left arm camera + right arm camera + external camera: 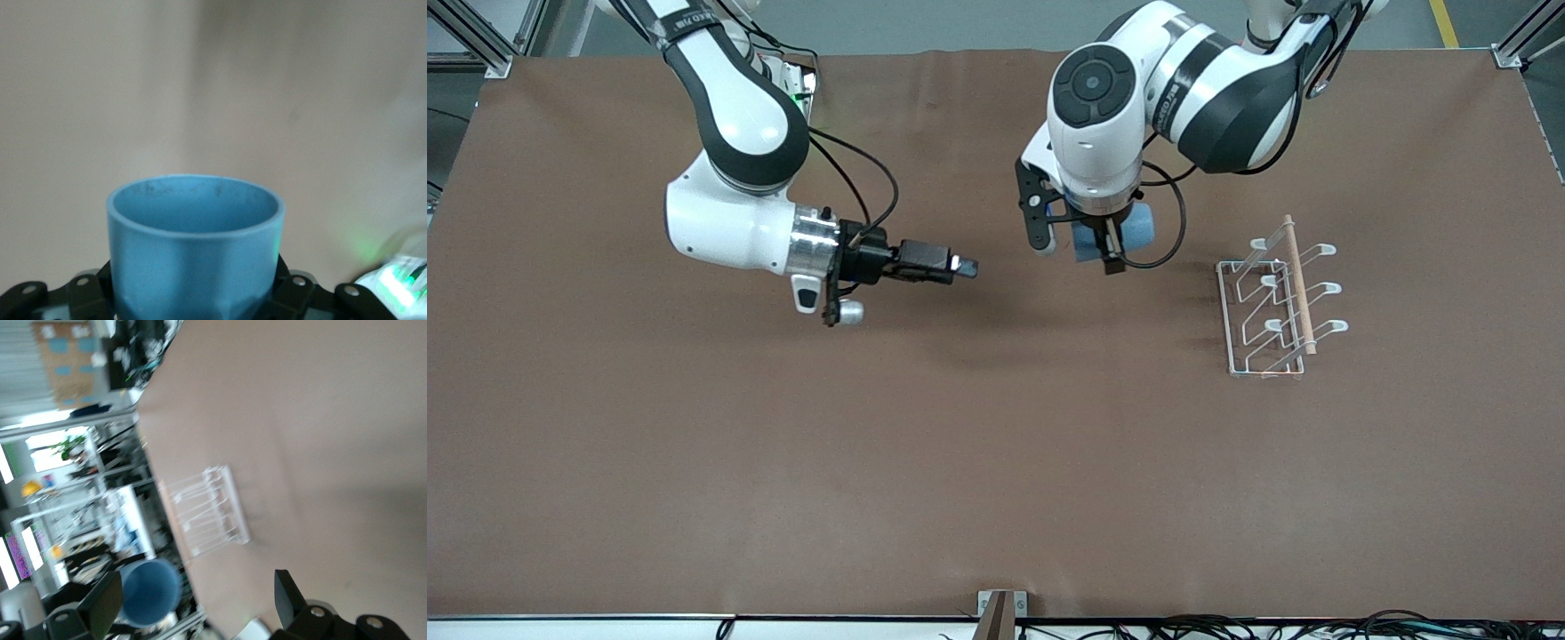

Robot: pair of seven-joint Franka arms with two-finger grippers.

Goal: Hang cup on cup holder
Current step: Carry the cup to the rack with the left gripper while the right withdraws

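My left gripper is going to hang the blue-grey cup on the cup holder's front hook (pixel 1270 329) facing the table's middle.
The blue-grey cup (pixel 1140 228) is held on its side in my left gripper (pixel 1082 247), up in the air over the middle of the table, between the right gripper and the rack. In the left wrist view the cup (pixel 193 248) fills the jaws, with its open mouth toward the top of the picture and its inside in view. The white wire cup holder (pixel 1272 304) with its wooden rod stands on the table toward the left arm's end. It also shows in the right wrist view (pixel 203 510), as does the cup (pixel 150 590). My right gripper (pixel 964 266) is open and empty, pointing toward the cup.
The brown table mat (pixel 925 462) covers the whole table. A small bracket (pixel 1000 609) sits at the table edge nearest the front camera. Cables (pixel 1227 627) run along that edge.
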